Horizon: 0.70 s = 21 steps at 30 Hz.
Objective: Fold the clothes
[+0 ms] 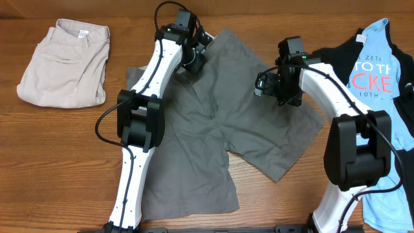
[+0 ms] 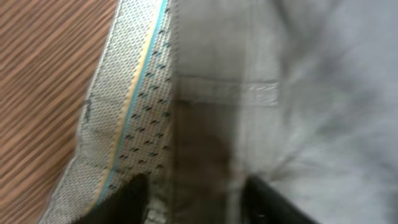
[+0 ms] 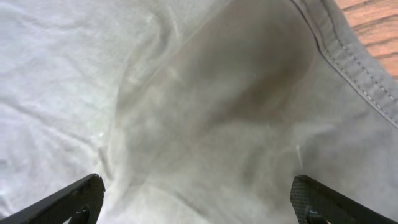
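The dark grey shorts lie at a slant from waistband to hem, so the robot's left gripper needs to take the waistband (image 2: 138, 118) and pull it straight towards the beige shorts.
The dark grey shorts (image 1: 213, 123) lie spread flat in the middle of the table, waistband towards the far side. My left gripper (image 1: 194, 57) is low over the waistband. In the left wrist view its fingers (image 2: 196, 199) are apart, with the pale dotted waistband lining (image 2: 134, 99) and grey cloth between them. That view is blurred. My right gripper (image 1: 265, 83) hovers over the right leg of the shorts. Its jaws (image 3: 196, 199) are wide open and empty above wrinkled grey cloth (image 3: 205, 106), with the stitched hem (image 3: 354, 59) nearby.
Folded beige shorts (image 1: 65, 61) lie at the far left. A light blue lettered T-shirt (image 1: 381, 84) lies at the right edge on a black garment (image 1: 339, 48). Bare wooden table (image 1: 58, 162) shows at the front left.
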Available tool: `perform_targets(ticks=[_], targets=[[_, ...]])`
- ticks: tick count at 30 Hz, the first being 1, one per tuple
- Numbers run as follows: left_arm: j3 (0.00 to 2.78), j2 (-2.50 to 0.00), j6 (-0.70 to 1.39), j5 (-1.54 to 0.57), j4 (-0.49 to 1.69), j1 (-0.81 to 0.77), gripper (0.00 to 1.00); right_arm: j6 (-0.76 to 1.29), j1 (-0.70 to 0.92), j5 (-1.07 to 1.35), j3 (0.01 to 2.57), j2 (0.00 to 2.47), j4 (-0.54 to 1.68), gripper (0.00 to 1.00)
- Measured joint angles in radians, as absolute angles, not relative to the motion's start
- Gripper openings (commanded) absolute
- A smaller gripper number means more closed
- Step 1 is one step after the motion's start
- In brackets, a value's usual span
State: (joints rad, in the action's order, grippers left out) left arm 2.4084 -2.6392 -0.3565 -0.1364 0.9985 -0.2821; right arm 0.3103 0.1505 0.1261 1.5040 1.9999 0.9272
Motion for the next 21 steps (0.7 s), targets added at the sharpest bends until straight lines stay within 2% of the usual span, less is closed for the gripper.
perform_targets(ticks=[3, 5, 7, 9, 10, 13, 15, 16, 21], targets=[[2.408, -2.639, -0.359, -0.101, 1.025, -0.282, 0.73, 0.310, 0.150, 0.127, 1.505, 1.993, 0.937, 1.00], [2.412, -2.639, -0.362, -0.087, 1.055, -0.282, 0.75, 0.310, 0.150, 0.127, 1.505, 1.993, 0.941, 1.00], [2.418, -2.639, -0.364, -0.074, 1.118, -0.279, 0.74, 0.310, 0.150, 0.127, 1.505, 1.993, 0.943, 1.00], [2.421, -2.639, -0.375, -0.074, 1.168, -0.274, 0.70, 0.311, 0.150, 0.127, 1.505, 1.993, 0.943, 1.00], [2.422, -2.639, -0.379, -0.072, 1.177, -0.273, 0.60, 0.310, 0.150, 0.127, 1.505, 1.993, 0.943, 1.00], [2.423, -2.639, -0.392, -0.079, 1.190, -0.273, 0.20, 0.310, 0.150, 0.127, 1.505, 1.993, 0.943, 1.00], [2.423, -2.639, -0.397, -0.095, 1.193, -0.273, 0.08, 0.310, 0.150, 0.127, 1.505, 1.993, 0.943, 1.00], [2.423, -2.639, -0.403, -0.096, 1.188, -0.275, 0.04, 0.310, 0.150, 0.127, 1.505, 1.993, 0.943, 1.00], [2.423, -2.638, -0.382, -0.098, 1.166, -0.274, 0.04, 0.310, 0.150, 0.127, 1.505, 1.993, 0.943, 1.00]])
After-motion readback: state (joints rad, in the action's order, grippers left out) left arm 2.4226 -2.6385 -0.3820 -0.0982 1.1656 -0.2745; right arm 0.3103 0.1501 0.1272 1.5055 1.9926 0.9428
